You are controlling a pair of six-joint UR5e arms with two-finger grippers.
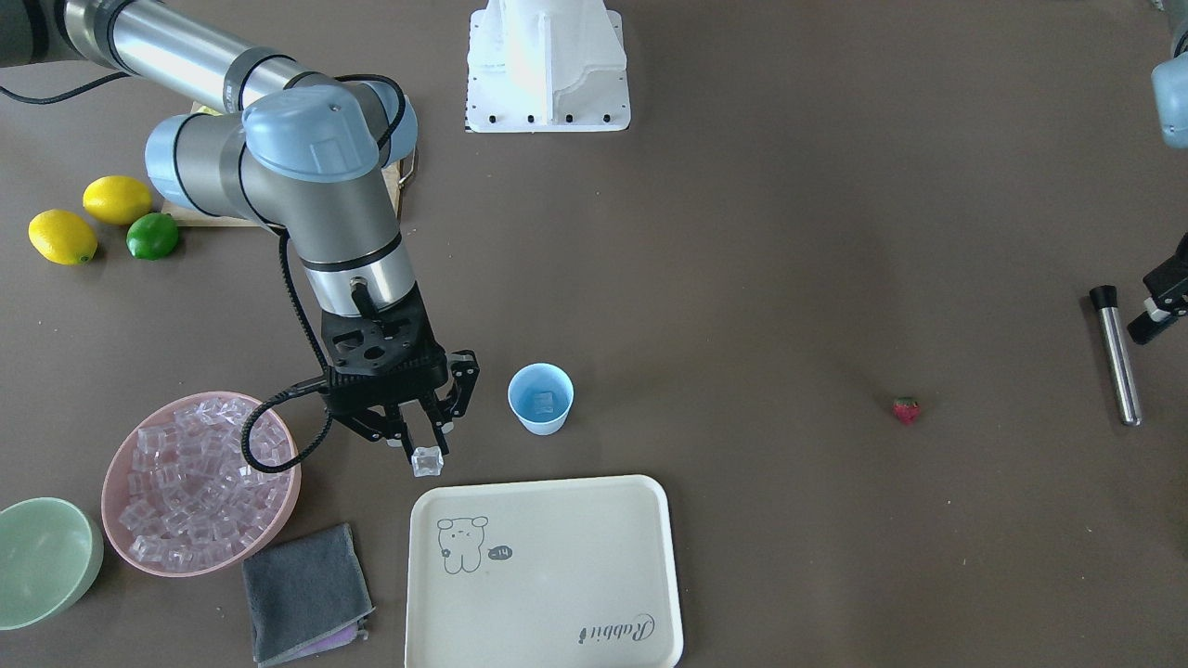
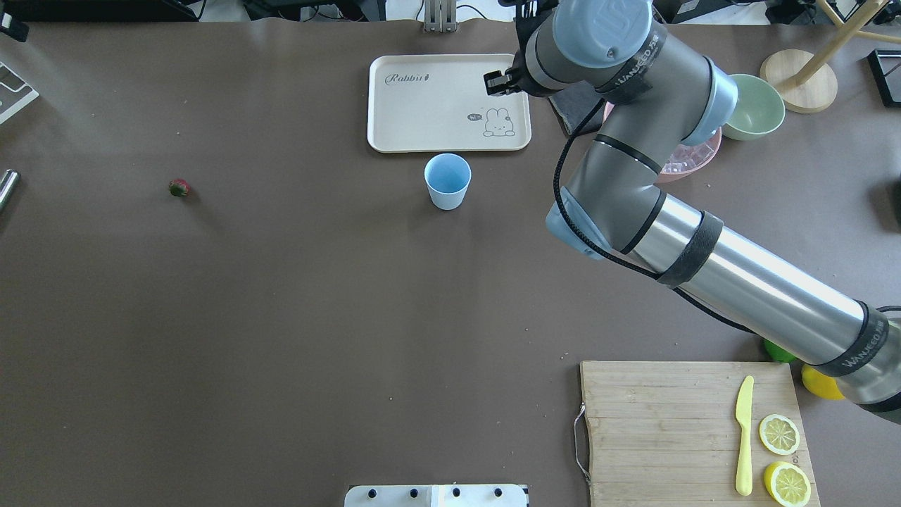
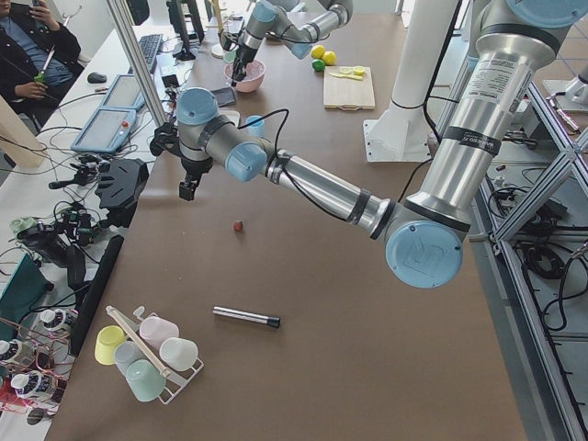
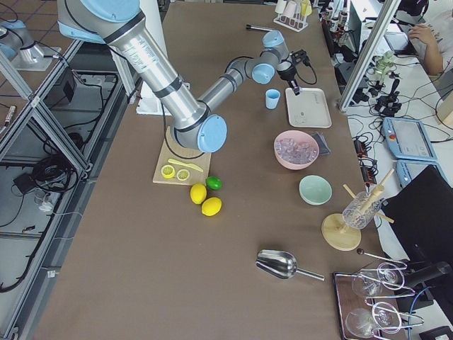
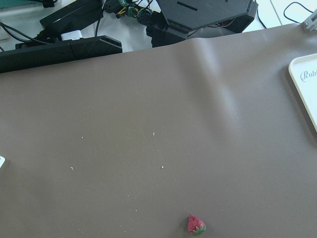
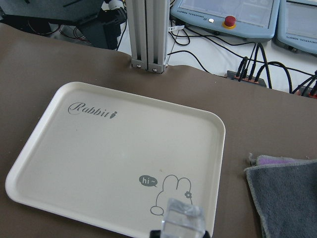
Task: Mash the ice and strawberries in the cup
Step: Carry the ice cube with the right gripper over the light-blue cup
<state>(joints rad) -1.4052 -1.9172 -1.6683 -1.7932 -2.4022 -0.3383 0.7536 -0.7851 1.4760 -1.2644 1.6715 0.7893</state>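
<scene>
The clear ice cube in my right gripper, now between cup and pink bowl, will be let go inside the light-blue cup (image 1: 542, 403), where another ice cube is already lying.
The light-blue cup (image 1: 540, 397) stands upright mid-table, one ice cube (image 1: 543, 403) lying inside it. My right gripper (image 1: 424, 447) hangs between the cup and the pink bowl, shut on a clear ice cube (image 1: 428, 461). The right wrist view shows that cube (image 6: 183, 225) at its bottom edge, over the near rim of the cream tray. The strawberry (image 1: 906, 409) lies alone on the table, far from the cup, and shows again in the left wrist view (image 5: 196, 225). My left gripper (image 1: 1158, 308) is only partly in view at the table's end. I cannot tell whether it is open or shut.
A pink bowl (image 1: 119, 464) full of ice cubes, a pale-green bowl (image 1: 46, 557) and a grey cloth (image 1: 306, 594) sit near the right gripper. The cream tray (image 1: 543, 571) lies beside the cup. A metal rod (image 1: 1116, 354) lies by the left gripper. Lemons, a lime (image 1: 152, 236) and a cutting board (image 2: 690, 429) are near the base.
</scene>
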